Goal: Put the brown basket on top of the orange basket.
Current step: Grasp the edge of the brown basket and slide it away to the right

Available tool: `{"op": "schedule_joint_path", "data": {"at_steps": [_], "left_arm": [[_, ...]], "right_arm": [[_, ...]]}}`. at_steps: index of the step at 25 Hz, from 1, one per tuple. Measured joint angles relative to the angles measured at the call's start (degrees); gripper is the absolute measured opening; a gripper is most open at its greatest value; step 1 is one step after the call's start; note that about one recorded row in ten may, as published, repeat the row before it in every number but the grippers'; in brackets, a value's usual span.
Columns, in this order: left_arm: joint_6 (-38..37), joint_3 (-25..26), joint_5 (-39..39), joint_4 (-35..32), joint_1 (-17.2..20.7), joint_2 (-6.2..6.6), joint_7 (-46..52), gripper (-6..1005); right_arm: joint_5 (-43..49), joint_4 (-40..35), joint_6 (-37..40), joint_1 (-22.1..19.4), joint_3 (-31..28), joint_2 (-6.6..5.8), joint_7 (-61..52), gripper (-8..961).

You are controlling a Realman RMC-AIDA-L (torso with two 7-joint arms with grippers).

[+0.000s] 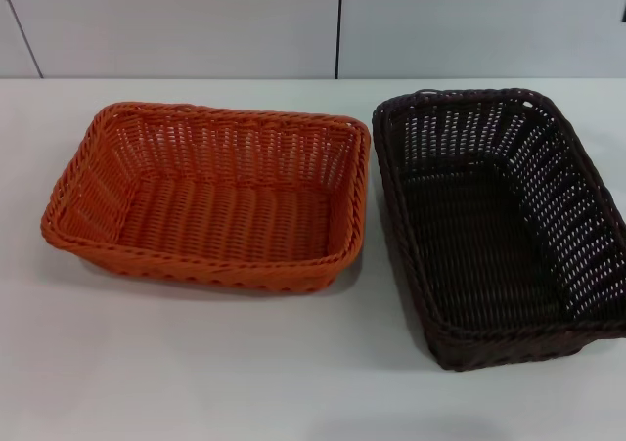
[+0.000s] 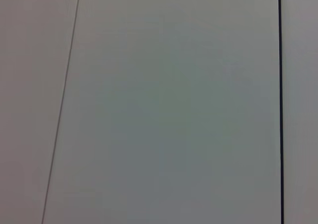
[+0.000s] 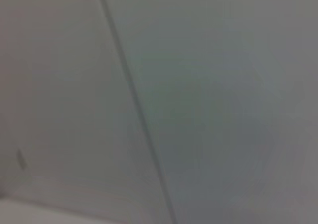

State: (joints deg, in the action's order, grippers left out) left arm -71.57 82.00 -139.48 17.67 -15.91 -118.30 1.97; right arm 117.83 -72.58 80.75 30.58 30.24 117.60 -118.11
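My right gripper will close on the rim of the brown basket's near short side (image 1: 575, 331), because I have to put the brown basket onto the orange basket.
The orange basket (image 1: 210, 198) sits on the white table at the left, empty, its long side across the view. The brown basket (image 1: 501, 224) sits to its right, empty, its long side running away from me, close to the orange one but apart from it. Neither gripper shows in the head view. The left wrist view and the right wrist view show pale wall panels with dark seams, the right one also a sliver of the white table.
The white table (image 1: 196, 363) spreads in front of both baskets. A pale panelled wall (image 1: 196, 21) stands behind the table's far edge. The brown basket reaches the right edge of the head view.
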Motion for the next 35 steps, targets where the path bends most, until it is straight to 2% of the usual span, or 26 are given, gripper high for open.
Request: {"op": "schedule_joint_path", "data": {"at_steps": [2, 3, 4, 8, 9, 13, 17, 27, 35], "left_arm": [[0.0, 0.0, 0.0, 0.0, 0.0, 0.0, 0.0, 751], [0.2, 0.0, 0.0, 0.0, 0.0, -0.05, 0.1, 751], [0.3, 0.0, 0.0, 0.0, 0.0, -0.07, 0.1, 751], [0.3, 0.0, 0.0, 0.0, 0.0, -0.07, 0.1, 752], [0.3, 0.0, 0.0, 0.0, 0.0, -0.08, 0.2, 752], [0.0, 0.5, 0.0, 0.1, 0.2, -0.07, 0.2, 752], [0.0, 0.8, 0.1, 0.1, 0.6, -0.02, 0.2, 752], [0.4, 0.8, 0.1, -0.1, 0.1, 0.1, 0.2, 751], [1.0, 1.1, 0.1, -0.5, -0.1, 0.04, 0.2, 751]], "right_arm": [[5.2, -2.9, 4.9, 2.6, 0.4, -1.07, -5.3, 735], [10.6, -4.2, 10.0, 5.7, 0.5, -2.41, -10.4, 735], [10.6, -4.2, 10.0, 5.7, 0.5, -2.41, -10.4, 735], [17.9, -4.9, 19.4, 11.6, 0.6, -4.37, -16.1, 735], [17.9, -4.9, 19.4, 11.6, 0.6, -4.37, -16.1, 735], [23.0, -6.3, 28.0, 15.6, 2.0, -5.62, -17.2, 735], [25.3, -6.5, 35.8, 18.0, 5.9, -6.36, -15.3, 735], [28.5, -6.3, 41.5, 19.3, 16.7, -5.82, -6.3, 734], [28.8, -7.3, 43.4, 18.3, 22.8, -3.82, 1.9, 734]]}}
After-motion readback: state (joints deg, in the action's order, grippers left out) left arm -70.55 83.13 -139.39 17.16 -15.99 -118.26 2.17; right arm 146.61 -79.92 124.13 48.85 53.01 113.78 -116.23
